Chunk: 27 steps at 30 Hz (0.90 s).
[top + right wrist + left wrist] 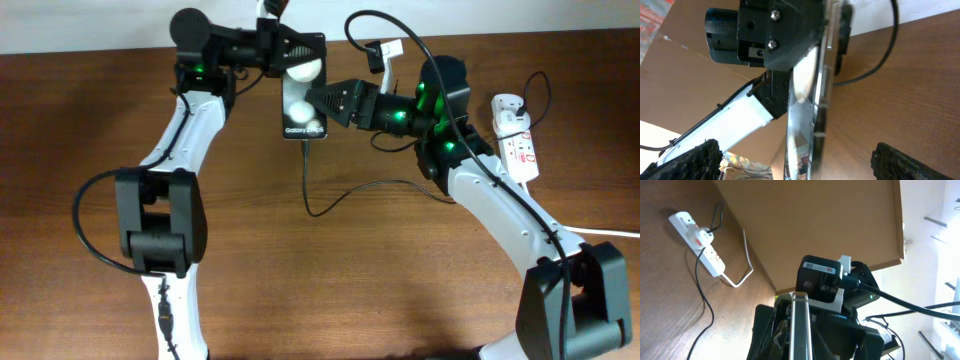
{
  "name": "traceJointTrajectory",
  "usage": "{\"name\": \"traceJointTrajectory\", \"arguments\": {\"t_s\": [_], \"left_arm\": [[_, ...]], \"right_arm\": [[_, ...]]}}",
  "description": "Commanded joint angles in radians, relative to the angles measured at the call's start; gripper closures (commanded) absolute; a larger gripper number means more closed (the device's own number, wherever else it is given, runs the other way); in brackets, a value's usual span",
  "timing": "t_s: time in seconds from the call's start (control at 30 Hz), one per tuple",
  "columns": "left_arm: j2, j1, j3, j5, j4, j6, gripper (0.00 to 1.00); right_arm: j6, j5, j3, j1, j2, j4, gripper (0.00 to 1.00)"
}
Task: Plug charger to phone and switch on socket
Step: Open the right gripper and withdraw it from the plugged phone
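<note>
Next, my left gripper sets the phone free on the bare table at the end of the black cable (323, 172), letting go of it there.
The phone (303, 108) is a black slab held off the table, face up, its lettering near the lower end. My left gripper (290, 62) is shut on its upper end; in the left wrist view the phone's silver edge (800, 322) runs between the jaws. My right gripper (320, 100) is open at the phone's right side; its two fingers (800, 162) stand wide apart with the phone (807, 107) edge-on between them, untouched. The charger (330, 200), a thin black cable, meets the phone's bottom edge and curves right across the table. The socket (518, 145) lies at the far right.
The socket's thick white cord (610, 232) runs off the right edge. In the left wrist view the socket (697, 235) lies at upper left with the black cable (705, 300) trailing from it. A cardboard wall (815, 220) stands at the side of the table.
</note>
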<state>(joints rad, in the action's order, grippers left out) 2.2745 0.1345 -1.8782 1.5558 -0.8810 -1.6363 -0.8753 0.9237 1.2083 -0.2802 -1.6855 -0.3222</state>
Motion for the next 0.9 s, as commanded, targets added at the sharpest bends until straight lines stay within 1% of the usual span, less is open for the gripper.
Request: {"name": "traceJointTrajectory", "arguments": {"t_s": [0.0,0.13,0.23,0.3,0.4,0.43,0.47,0.57,0.6,0.67,0.7,0.77,0.87], "left_arm": [[-0.014,-0.047,-0.004,0.008,-0.008,0.014,1.0],[-0.014,-0.132,-0.004,0.008,-0.008,0.014,1.0],[-0.014,-0.203,-0.004,0.008,-0.008,-0.013,1.0],[-0.014,-0.224,-0.004,0.008,-0.008,-0.013,1.0],[-0.014,-0.225,-0.004,0.008,-0.008,-0.012,1.0],[-0.014,-0.225,-0.004,0.008,-0.008,-0.012,1.0],[-0.014,-0.224,-0.004,0.008,-0.008,-0.012,1.0],[-0.014,-0.216,-0.004,0.009,-0.008,-0.01,1.0],[-0.014,-0.207,-0.004,0.01,-0.008,-0.006,1.0],[-0.013,-0.179,-0.004,0.017,-0.004,0.016,1.0],[-0.012,-0.165,-0.004,0.017,0.0,0.016,1.0],[-0.001,-0.127,-0.004,0.017,0.0,0.038,1.0],[0.055,-0.074,-0.004,0.016,0.003,0.037,1.0]], "right_arm": [[0.01,-0.011,0.021,0.001,0.011,-0.004,0.01],[0.019,0.014,0.021,0.001,0.011,0.016,0.01],[0.114,-0.007,0.021,0.001,0.011,0.161,0.01],[0.189,-0.082,0.021,0.001,0.011,0.288,0.01],[0.274,-0.224,0.021,0.002,0.011,0.473,0.01],[0.283,-0.246,0.021,0.007,0.011,0.504,0.01],[0.292,-0.256,0.021,0.035,0.013,0.545,0.01],[0.304,-0.26,0.022,0.13,0.053,0.583,0.01],[0.334,-0.295,0.034,0.165,0.076,0.628,0.01],[0.467,-0.436,0.138,0.196,0.103,0.865,0.01],[0.506,-0.482,0.189,0.196,0.104,0.949,0.01],[0.532,-0.544,0.266,0.196,0.105,1.044,0.01],[0.539,-0.544,0.286,0.196,0.105,1.059,0.01]]}}
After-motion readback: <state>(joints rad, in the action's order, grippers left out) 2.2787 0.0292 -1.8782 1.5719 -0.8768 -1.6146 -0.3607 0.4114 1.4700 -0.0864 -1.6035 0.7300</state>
